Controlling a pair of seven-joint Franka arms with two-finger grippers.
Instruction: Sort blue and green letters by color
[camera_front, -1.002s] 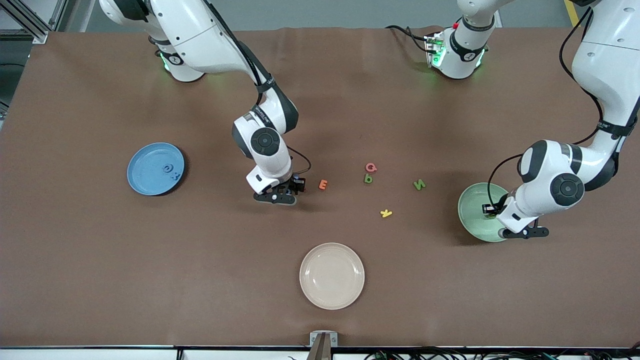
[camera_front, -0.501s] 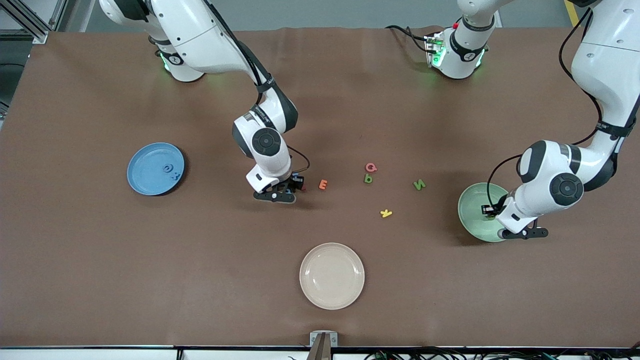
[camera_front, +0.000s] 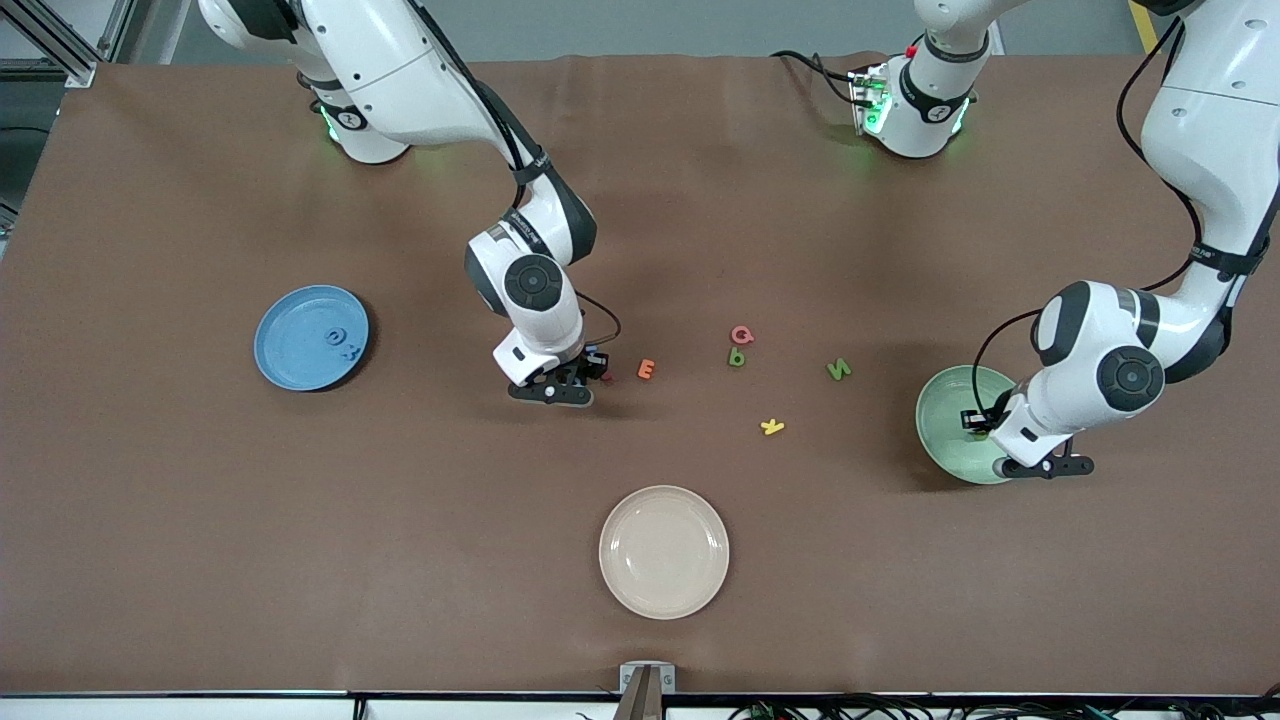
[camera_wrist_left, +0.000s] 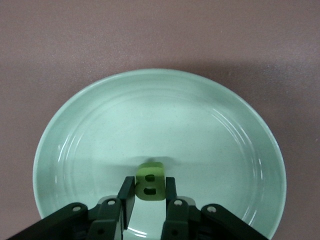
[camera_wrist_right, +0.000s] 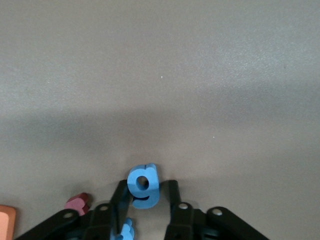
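Note:
I will use my right gripper to drop the blue g from above near the middle of the blue plate (camera_front: 319, 335), next to its blue letters.
My right gripper (camera_wrist_right: 145, 192) is down on the table near the middle, shut on a blue g (camera_wrist_right: 143, 186) that stands between its fingers. In the front view that gripper (camera_front: 590, 372) hides the g. A bit of another blue piece (camera_wrist_right: 122, 231) shows by one finger. My left gripper (camera_wrist_left: 149, 187) is low over the green plate (camera_wrist_left: 210, 125), shut on a green B (camera_wrist_left: 149, 183). Two blue letters (camera_front: 342, 344) lie in the blue plate (camera_front: 290, 350). A green b (camera_front: 736, 357) and a green N (camera_front: 838, 369) lie loose between the arms.
An orange E (camera_front: 646, 369) and a dark pink letter (camera_wrist_right: 77, 202) lie right beside my right gripper. A pink G (camera_front: 741, 334) lies just behind the green b. A yellow letter (camera_front: 772, 427) lies nearer the camera, and a beige plate (camera_front: 664, 551) nearer still.
My right gripper's fingers have closed in on the blue g. My left arm has barely shifted over the green plate with the B.

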